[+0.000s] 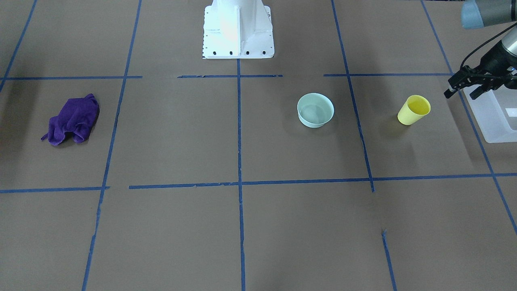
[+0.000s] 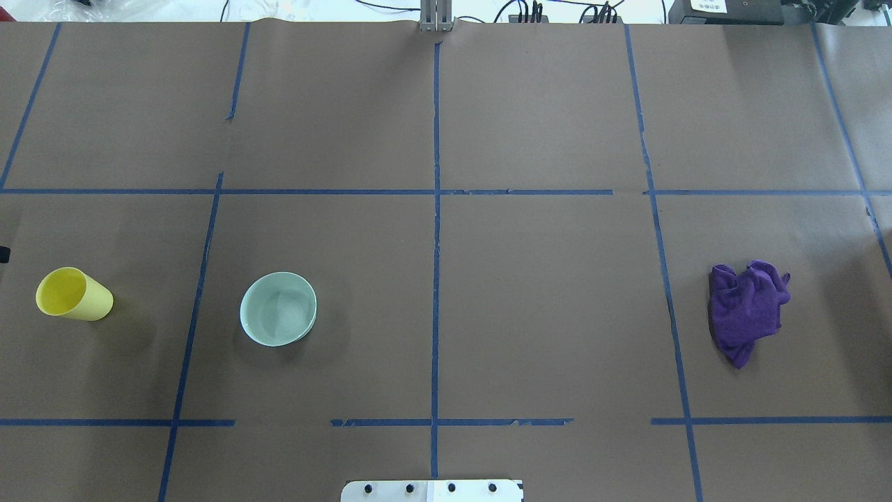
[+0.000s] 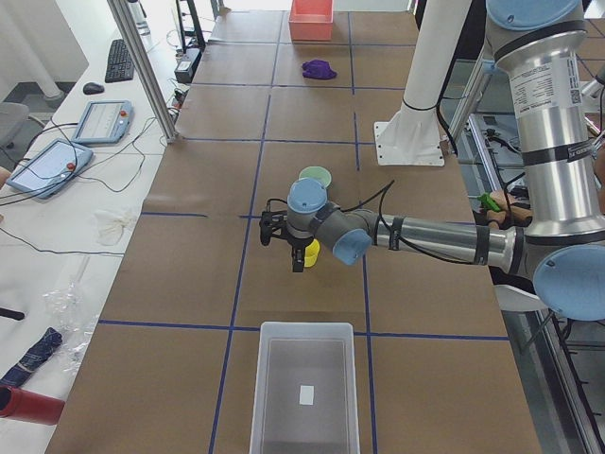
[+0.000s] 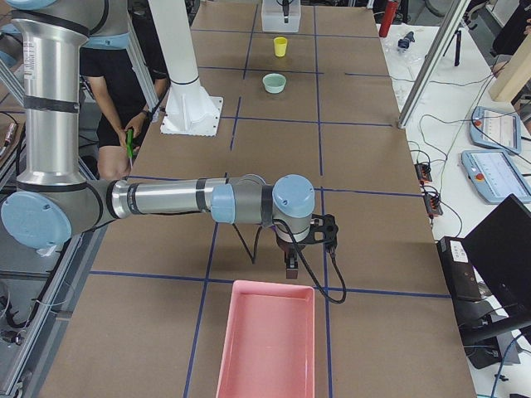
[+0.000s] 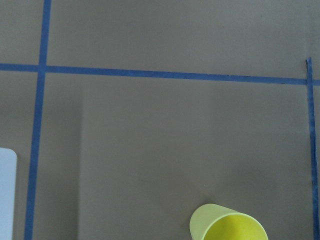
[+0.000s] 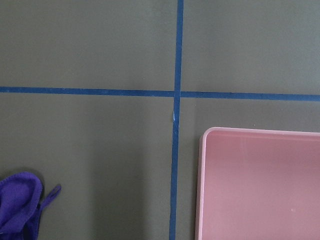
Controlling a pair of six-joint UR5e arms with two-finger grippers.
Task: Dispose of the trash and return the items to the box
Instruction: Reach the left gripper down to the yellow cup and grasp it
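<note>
Next, I move my left gripper over to the yellow cup and close it on the cup's rim (image 1: 429, 106) (image 5: 204, 236), on the side that faces the frosted white box.
The yellow cup (image 1: 414, 110) stands upright on the table, and also shows in the overhead view (image 2: 73, 295) and at the bottom of the left wrist view (image 5: 229, 223). The mint-green bowl (image 1: 315, 110) stands upright nearer the middle (image 2: 278, 309). The frosted white box (image 1: 492, 117) sits at the table's end (image 3: 304, 397), with a white label inside. My left gripper (image 1: 460, 95) hovers between cup and box, open and empty. My right gripper (image 4: 303, 249) hangs by the pink bin; I cannot tell whether it is open or shut.
A crumpled purple cloth (image 1: 72, 120) lies on the robot's right side of the table (image 2: 747, 309). A pink bin (image 4: 265, 340) sits at that table end, close beside the cloth (image 6: 17, 205). The white robot base (image 1: 237, 28) stands at mid-table.
</note>
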